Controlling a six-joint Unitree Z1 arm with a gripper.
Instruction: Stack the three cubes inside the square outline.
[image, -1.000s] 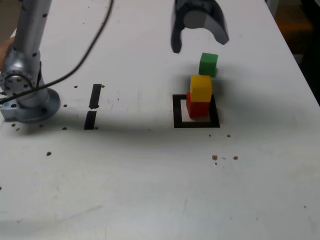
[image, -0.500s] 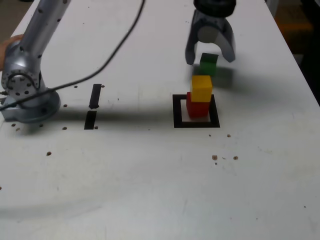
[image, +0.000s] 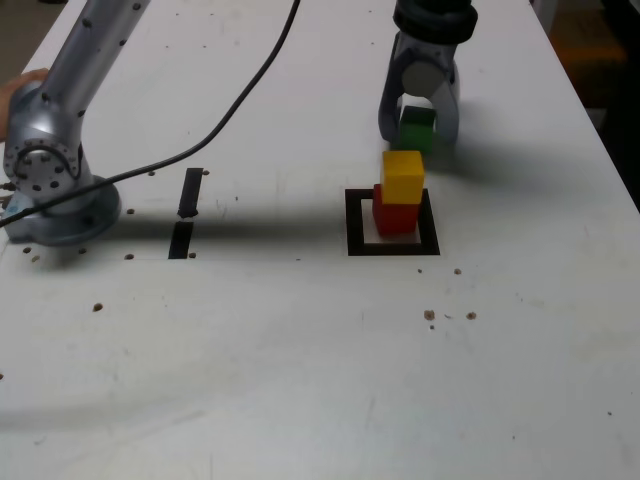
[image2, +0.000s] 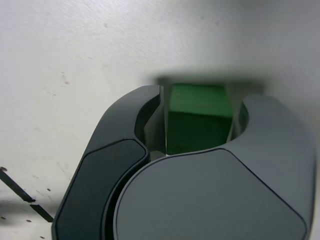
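Note:
The robot's gripper will release the green cube on top of the yellow cube (image: 406, 148), so that it becomes the highest cube in the stack.
The green cube (image: 417, 128) (image2: 199, 117) rests on the white table just behind the square outline (image: 353, 225). My gripper (image: 419, 135) (image2: 200, 97) is lowered over it, a dark finger pressed to each side, shut on the cube. Inside the black tape square the yellow cube (image: 403, 175) sits on top of the red cube (image: 395, 216), slightly turned against it. That two-cube stack stands close in front of my gripper in the exterior view, apart from it.
The arm's silver base (image: 55, 195) stands at the exterior view's left, with a black cable (image: 215, 135) running across the table. Two short black tape strips (image: 190, 192) (image: 181, 240) lie beside the base. Small dark specks dot the tabletop.
My gripper came down from above the table and moved over the green cube, and its jaws closed from wide open onto the cube's sides. The red and yellow stack stayed put.

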